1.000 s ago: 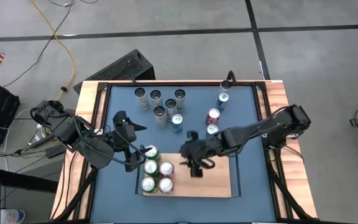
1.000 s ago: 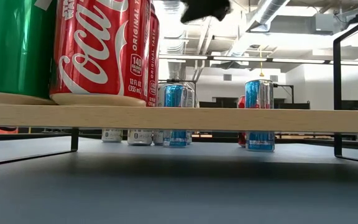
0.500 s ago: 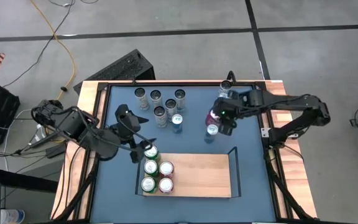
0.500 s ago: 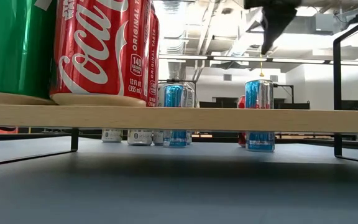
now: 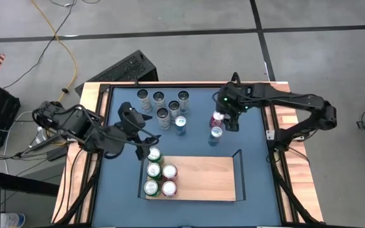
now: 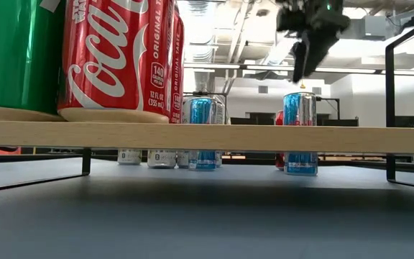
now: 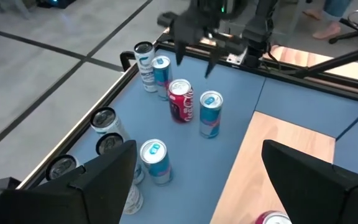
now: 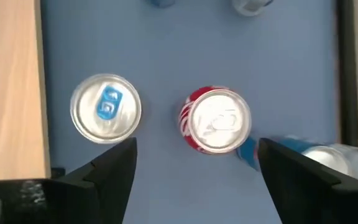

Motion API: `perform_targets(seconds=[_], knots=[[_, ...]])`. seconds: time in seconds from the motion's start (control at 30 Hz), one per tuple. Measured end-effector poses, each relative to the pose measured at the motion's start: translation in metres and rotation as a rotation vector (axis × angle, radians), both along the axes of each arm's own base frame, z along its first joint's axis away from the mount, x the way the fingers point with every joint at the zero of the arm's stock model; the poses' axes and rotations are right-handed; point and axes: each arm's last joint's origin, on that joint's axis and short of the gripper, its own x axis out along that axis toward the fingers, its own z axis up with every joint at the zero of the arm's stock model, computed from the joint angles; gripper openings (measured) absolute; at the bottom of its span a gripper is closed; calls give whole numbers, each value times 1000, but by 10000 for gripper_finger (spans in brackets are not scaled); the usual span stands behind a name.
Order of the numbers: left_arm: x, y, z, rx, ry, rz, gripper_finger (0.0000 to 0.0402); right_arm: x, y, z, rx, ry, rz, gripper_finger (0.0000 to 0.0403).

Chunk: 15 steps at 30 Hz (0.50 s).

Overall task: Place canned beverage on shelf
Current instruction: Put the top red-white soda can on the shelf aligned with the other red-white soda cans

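Next, my right gripper moves down to the red can's upper body [image 5: 215,121] [image 8: 192,120], just behind the blue-and-silver can, and closes there.
The shelf [image 5: 201,178], a light-wood board with black end rails, lies near the table's front edge, and several cans [image 5: 159,172] stand upright on its left end. A red can [image 5: 217,118] and a blue-and-silver can [image 5: 215,133] stand upright on the blue tabletop behind the shelf. My right gripper [image 5: 229,121] hangs open above the red can [image 8: 215,122], pointing steeply down and touching nothing. In the low view it [image 6: 307,47] stands well above the can tops. My left gripper [image 5: 143,142] is open beside the shelf's left far corner, with nothing between its fingers.
A cluster of silver cans [image 5: 162,104] and a blue can [image 5: 180,125] stand at the far left of the tabletop. Two more cans [image 5: 228,95] stand at the far right. The right part of the shelf board [image 5: 211,180] is bare.
My right gripper has swung from above the middle of the shelf toward the table's far right and now hangs over the red can, pointing more steeply down. My left gripper has drawn back a little from the cans on the shelf toward the far edge.
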Motion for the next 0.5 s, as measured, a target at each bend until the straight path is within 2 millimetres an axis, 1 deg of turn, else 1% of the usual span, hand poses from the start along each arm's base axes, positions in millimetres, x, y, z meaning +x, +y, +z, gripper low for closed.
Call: perform_targets(seconds=[0.1, 0.17, 0.23, 0.33, 0.5], knots=[[1, 4, 0, 0, 0, 15, 332, -2, -9, -21, -5, 18, 10, 317], [2, 6, 0, 1, 1, 26, 332, -3, -14, -31, -12, 24, 12, 314], [3, 9, 0, 1, 1, 37, 332, -2, -17, -38, -28, 2, 22, 314], [4, 13, 0, 1, 1, 52, 332, -2, -20, -47, -40, 16, 53, 316], [6, 18, 0, 2, 4, 72, 332, 5, -25, -53, -31, 9, 77, 329]])
